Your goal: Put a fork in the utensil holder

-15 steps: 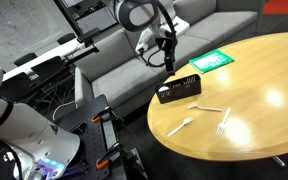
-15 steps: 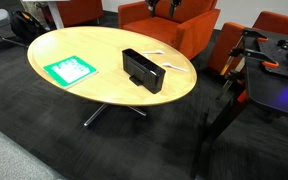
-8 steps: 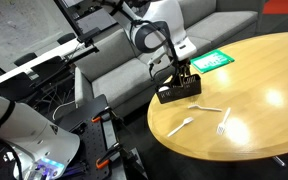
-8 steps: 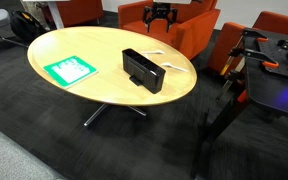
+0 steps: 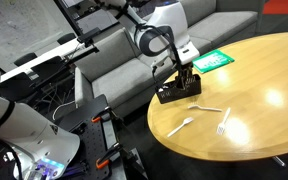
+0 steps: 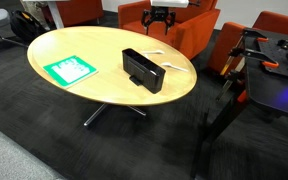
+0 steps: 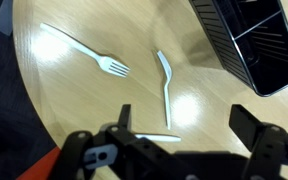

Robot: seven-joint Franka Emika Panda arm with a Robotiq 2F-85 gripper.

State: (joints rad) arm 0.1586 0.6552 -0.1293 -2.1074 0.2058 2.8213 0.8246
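Note:
The robot's gripper needs to next close on the middle of the bent white utensil (image 5: 206, 108) (image 7: 167, 92), the one that lies nearest the black utensil holder.
The fork (image 7: 85, 50) is a slim white plastic one lying flat on the wooden table, tines toward the middle of the wrist view. The utensil holder (image 7: 252, 38) is a black oblong box with compartments at the upper right there. It also shows in both exterior views (image 5: 174, 95) (image 6: 142, 70). My gripper (image 7: 189, 128) is open and empty and hangs above the table, with the fork off to one side and the holder to the other. In an exterior view my gripper (image 5: 181, 72) hangs just over the holder's end.
Two other white utensils lie near the fork: a bent one (image 7: 165, 85) and one partly hidden under my finger (image 7: 156, 136). A green-and-white packet (image 5: 212, 60) (image 6: 72, 69) lies on the round table (image 5: 259, 95). A grey sofa (image 5: 114, 65) and orange chairs (image 6: 194, 30) stand beside the table.
The arm came down and toward the table, from beside the sofa to just over the holder's end. Since half a second ago it has come a little further down.

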